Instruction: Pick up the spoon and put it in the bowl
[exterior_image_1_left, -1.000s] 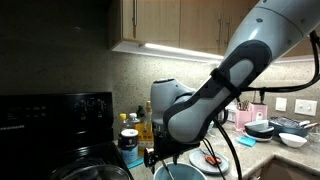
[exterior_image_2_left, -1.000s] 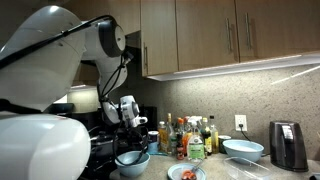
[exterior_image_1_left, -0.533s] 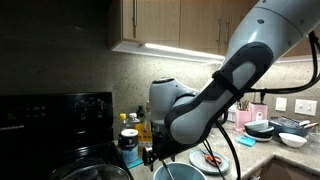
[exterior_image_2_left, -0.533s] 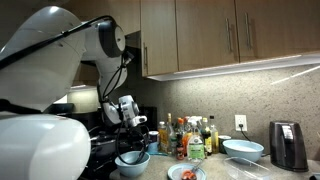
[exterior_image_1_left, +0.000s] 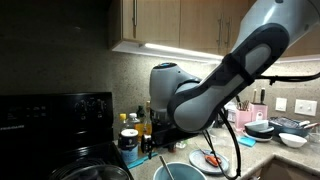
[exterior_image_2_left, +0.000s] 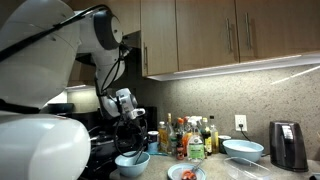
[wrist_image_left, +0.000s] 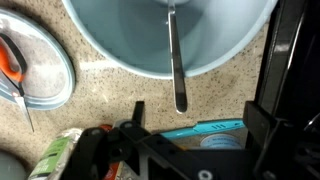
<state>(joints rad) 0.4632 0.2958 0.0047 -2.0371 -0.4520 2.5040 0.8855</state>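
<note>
The spoon's handle (exterior_image_1_left: 164, 162) (wrist_image_left: 178, 77) near the light blue bowl's rim is the next place my gripper will go to and close.
A light blue bowl (wrist_image_left: 120, 40) stands on the speckled counter; it shows in both exterior views (exterior_image_1_left: 187, 170) (exterior_image_2_left: 132, 160). A grey metal spoon (wrist_image_left: 176, 70) lies with its head in the bowl and its handle sticking out over the rim toward the counter. My gripper (wrist_image_left: 205, 98) is open and empty, just above the bowl's edge and the spoon's handle. In the exterior views the gripper (exterior_image_1_left: 160, 148) (exterior_image_2_left: 130, 133) hangs a little above the bowl.
A pale blue plate with an orange-handled tool (wrist_image_left: 20, 70) lies beside the bowl. A teal tool (wrist_image_left: 190, 103) and a round lid lie under the gripper. Bottles (exterior_image_2_left: 190, 135), a white bowl (exterior_image_2_left: 243, 148) and a kettle (exterior_image_2_left: 288, 145) line the counter. A black stove (exterior_image_1_left: 55, 120) stands at one side.
The arm has risen and the gripper has lifted away from the bowl. The spoon stays in the bowl.
</note>
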